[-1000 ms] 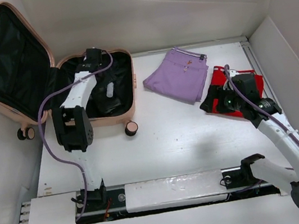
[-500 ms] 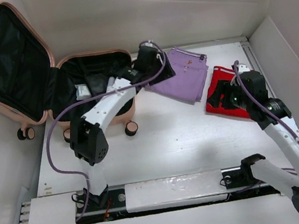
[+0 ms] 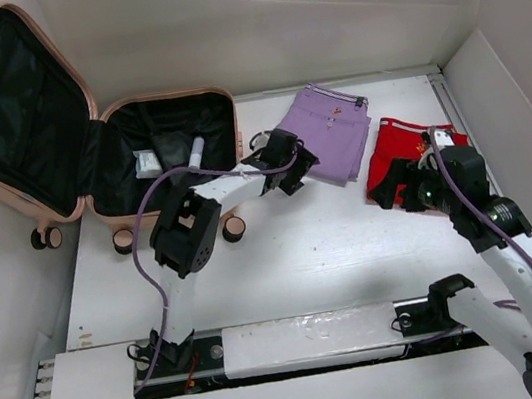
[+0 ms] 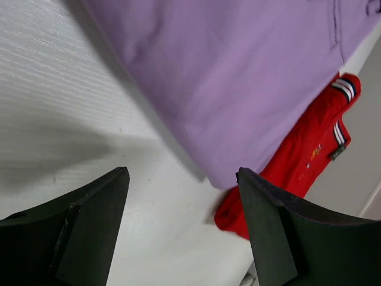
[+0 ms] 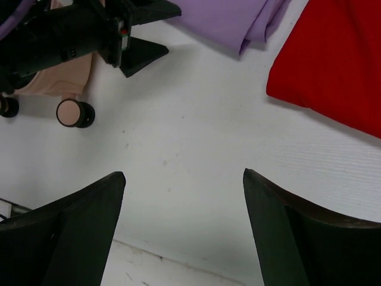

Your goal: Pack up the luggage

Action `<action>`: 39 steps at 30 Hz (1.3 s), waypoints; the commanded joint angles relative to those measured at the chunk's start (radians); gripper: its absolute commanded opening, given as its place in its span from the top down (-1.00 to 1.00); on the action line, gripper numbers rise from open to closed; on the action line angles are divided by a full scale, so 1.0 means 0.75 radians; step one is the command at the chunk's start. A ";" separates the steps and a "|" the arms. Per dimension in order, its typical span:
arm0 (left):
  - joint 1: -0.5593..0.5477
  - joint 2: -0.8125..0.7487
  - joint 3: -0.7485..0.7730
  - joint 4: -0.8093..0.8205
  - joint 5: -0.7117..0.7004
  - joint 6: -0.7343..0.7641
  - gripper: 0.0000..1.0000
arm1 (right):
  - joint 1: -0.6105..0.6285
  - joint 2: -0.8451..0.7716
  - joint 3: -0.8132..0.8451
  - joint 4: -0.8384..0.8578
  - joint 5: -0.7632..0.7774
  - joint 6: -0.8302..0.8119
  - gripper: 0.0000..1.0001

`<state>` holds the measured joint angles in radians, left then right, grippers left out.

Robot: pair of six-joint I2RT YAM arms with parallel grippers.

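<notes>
Next, I close my left gripper on the near edge of the purple garment (image 3: pixel 322 173) (image 4: pixel 174 134), across from its waistband and near the corner that is beside the red garment.
The peach-pink luggage (image 3: pixel 236 133) lies open at the far left, lid propped up, black lining showing. A white tube (image 3: pixel 196 153) and a small white packet (image 3: pixel 147 164) rest in its base. A folded purple garment (image 3: pixel 326 129) lies right of it, and a red garment (image 3: pixel 410 148) lies farther right. My left gripper (image 3: pixel 286 168) hovers open and empty at the purple garment's (image 4: pixel 238 77) near-left edge. My right gripper (image 3: pixel 393 184) is open and empty over bare table, just left of the red garment (image 5: pixel 333 77).
White walls close in the table at the back and right. One luggage wheel (image 5: pixel 74 113) sits on the table near the left arm's elbow (image 3: pixel 186 237). A rail with the arm bases (image 3: pixel 309 340) runs along the near edge.
The left gripper left the luggage base and swung right to the purple garment's near edge. The right gripper drew back off the red garment toward the near side.
</notes>
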<state>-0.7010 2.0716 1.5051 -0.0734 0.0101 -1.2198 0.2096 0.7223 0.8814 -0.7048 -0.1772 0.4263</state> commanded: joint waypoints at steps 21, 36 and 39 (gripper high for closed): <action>-0.014 0.410 0.402 -0.245 -0.269 -0.525 -0.04 | 0.058 -0.198 -0.030 -0.065 -0.148 0.033 -0.72; 0.059 0.292 0.760 -0.287 -0.304 0.026 1.00 | 0.111 -0.194 0.232 -0.140 -0.122 0.033 -0.72; 0.132 0.173 0.773 -0.236 -0.225 0.149 1.00 | 0.111 -0.182 0.232 -0.114 -0.109 0.033 -0.72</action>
<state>-0.6624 2.3844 2.0224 -0.2779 -0.1635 -1.2682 0.2832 0.5732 1.0328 -0.8188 -0.2764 0.4450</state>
